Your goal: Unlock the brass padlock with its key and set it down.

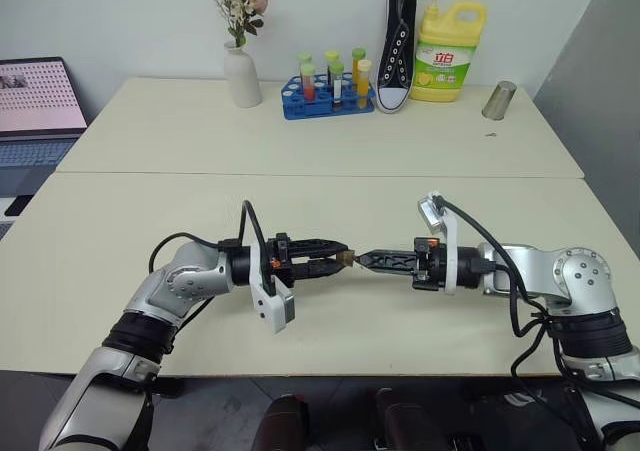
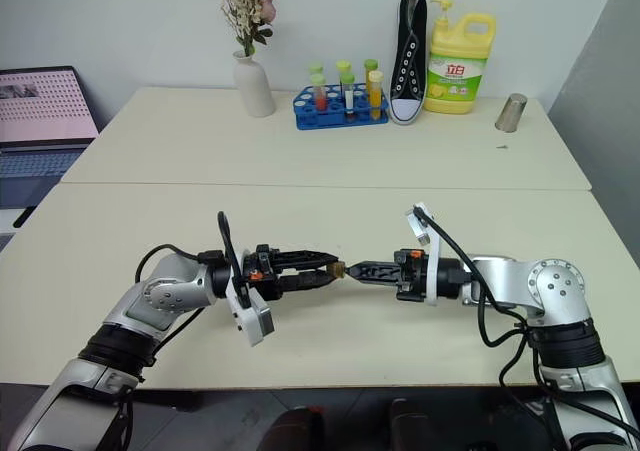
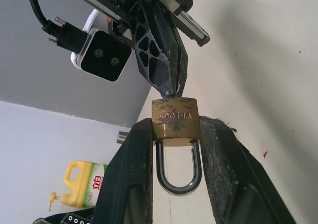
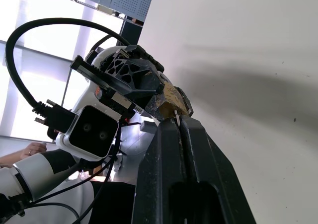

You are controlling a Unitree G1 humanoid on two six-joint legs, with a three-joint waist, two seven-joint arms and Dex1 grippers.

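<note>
My left gripper's fingers have the silver shackle deep between them, so my right gripper needs to take the padlock's body (image 3: 175,118) before my left gripper grips the shackle.
Above the front table, my left gripper (image 1: 338,258) is shut on the brass padlock (image 1: 346,259), pointing right. In the left wrist view its two black fingers (image 3: 134,174) clamp the sides of the padlock (image 3: 175,117). The silver shackle (image 3: 179,177) hangs between them, with both legs in the body. My right gripper (image 1: 363,260) points left and meets the padlock's keyhole end tip to tip. It is shut on the key (image 4: 176,118), of which a silver sliver shows between its fingertips (image 4: 171,134) and the padlock (image 4: 171,97).
Along the far table's back edge stand a white vase of flowers (image 1: 241,76), a blue rack of tubes (image 1: 327,96), a black shoe (image 1: 397,46), a yellow bottle (image 1: 448,51) and a metal cup (image 1: 498,100). A laptop (image 1: 35,101) sits at far left.
</note>
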